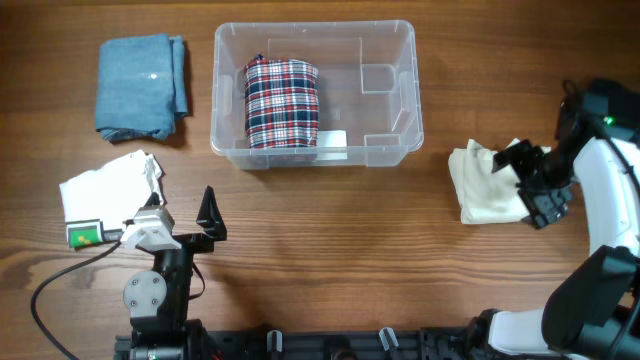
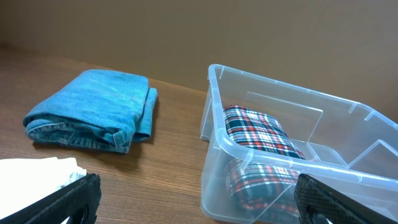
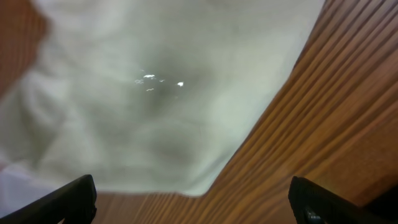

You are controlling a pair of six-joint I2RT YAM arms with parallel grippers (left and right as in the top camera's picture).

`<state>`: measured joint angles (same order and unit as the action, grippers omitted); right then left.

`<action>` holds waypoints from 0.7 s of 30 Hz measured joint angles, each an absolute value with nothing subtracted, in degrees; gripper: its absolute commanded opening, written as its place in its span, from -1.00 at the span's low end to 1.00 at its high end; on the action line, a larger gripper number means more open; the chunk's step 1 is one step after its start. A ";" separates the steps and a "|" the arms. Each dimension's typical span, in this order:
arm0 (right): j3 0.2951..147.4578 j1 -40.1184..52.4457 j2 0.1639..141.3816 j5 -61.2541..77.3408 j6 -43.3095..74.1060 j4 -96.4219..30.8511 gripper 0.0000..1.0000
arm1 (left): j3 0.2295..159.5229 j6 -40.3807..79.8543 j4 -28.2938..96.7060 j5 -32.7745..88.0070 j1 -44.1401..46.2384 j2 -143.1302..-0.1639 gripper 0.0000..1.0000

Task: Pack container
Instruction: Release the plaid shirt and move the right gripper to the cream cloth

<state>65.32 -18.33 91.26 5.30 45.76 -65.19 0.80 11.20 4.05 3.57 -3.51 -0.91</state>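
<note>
My right gripper is going to the cream cloth's edge [image 1: 523, 188] [image 3: 186, 177] farthest from the clear container. It will close there and pinch the folded layers together.
The clear container [image 1: 315, 26] stands at the back middle of the table. A red, white and navy plaid cloth [image 1: 282, 103] lies folded in its left half. In the left wrist view the container's rim [image 2: 214, 127] and the plaid cloth [image 2: 255, 134] are close ahead. My left gripper [image 1: 182, 210] is open and empty, raised at the front left; its fingers [image 2: 196, 205] frame bare wood. My right gripper [image 1: 518, 188] is open over the right edge of a folded cream cloth [image 1: 485, 183]. In the right wrist view the cream cloth [image 3: 155, 93] fills the frame just beyond the open fingers [image 3: 193, 202].
A folded blue denim cloth [image 1: 142, 87] lies at the back left, and it also shows in the left wrist view [image 2: 99, 106]. A white cloth [image 1: 110, 185] with a green tag lies beside my left gripper. The container's right half is empty.
</note>
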 measured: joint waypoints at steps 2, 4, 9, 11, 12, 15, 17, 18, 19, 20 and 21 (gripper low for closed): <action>62.04 -18.33 91.26 5.58 46.74 -63.77 1.00 | 0.80 11.20 4.08 3.57 -3.51 -0.91 0.99; 60.66 -18.33 91.26 5.67 46.94 -62.15 1.00 | 0.80 11.22 4.08 3.57 -3.51 -0.91 0.99; 54.22 -18.33 90.83 6.48 46.22 -49.84 0.97 | 0.80 11.22 4.08 3.57 -3.51 -0.91 0.99; 51.24 -18.33 90.24 7.29 44.95 -43.07 0.94 | 0.80 11.20 4.08 3.57 -3.51 -0.91 0.99; 50.30 -18.33 90.00 7.64 44.31 -40.47 0.93 | 0.80 11.22 4.05 3.57 -3.51 -0.91 0.99; 47.48 -18.33 89.67 8.84 39.42 -29.04 0.87 | 0.80 11.22 4.05 3.57 -3.51 -0.91 0.99; 47.00 -18.31 89.78 8.97 33.98 -23.62 0.84 | 0.80 11.20 4.05 3.57 -3.51 -0.91 1.00; 46.94 -18.33 89.80 8.97 31.46 -22.20 0.82 | 0.80 11.20 4.05 3.57 -3.51 -0.91 1.00; 46.94 -18.33 89.80 8.95 29.04 -21.17 0.82 | 0.80 11.20 4.05 3.57 -3.51 -0.91 1.00; 46.94 -18.33 89.80 8.95 27.46 -20.67 0.81 | 0.80 11.22 4.05 3.57 -3.51 -0.91 1.00; 46.94 -18.33 89.80 8.95 26.22 -20.36 0.81 | 0.80 11.20 4.05 3.57 -3.51 -0.91 0.99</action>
<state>46.94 -18.33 89.80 8.95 26.22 -20.36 0.80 11.20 4.05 3.57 -3.51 -0.91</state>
